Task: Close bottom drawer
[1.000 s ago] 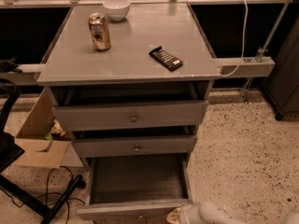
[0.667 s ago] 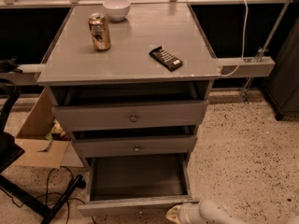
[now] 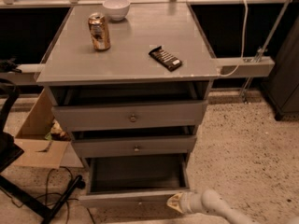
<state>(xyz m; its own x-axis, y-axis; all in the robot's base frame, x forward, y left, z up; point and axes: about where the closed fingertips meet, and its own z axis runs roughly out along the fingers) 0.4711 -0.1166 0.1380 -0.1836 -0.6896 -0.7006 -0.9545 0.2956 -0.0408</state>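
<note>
Next, my gripper lets go of the bottom drawer with its front panel pushed in close beneath the middle drawer [image 3: 138, 174].
The bottom drawer [image 3: 135, 174] is the lowest of three in a grey cabinet and stands pulled out, its flat tray showing and its narrow front panel [image 3: 126, 199] near the frame's bottom. My gripper [image 3: 176, 202] comes in from the lower right on a white arm and sits at the right end of that front panel, touching or nearly touching it. The middle drawer [image 3: 135, 147] and top drawer [image 3: 131, 116] each stand a little way out.
On the cabinet top [image 3: 131, 41] stand a can [image 3: 99, 31], a white bowl [image 3: 116, 8] and a dark snack bar [image 3: 165, 58]. A cardboard box [image 3: 37, 134] and black stand legs [image 3: 32, 195] with cables lie left of the cabinet. Speckled floor extends right.
My gripper has moved slightly forward, toward the cabinet, with the bottom drawer's front panel. The drawer has moved a little way in.
</note>
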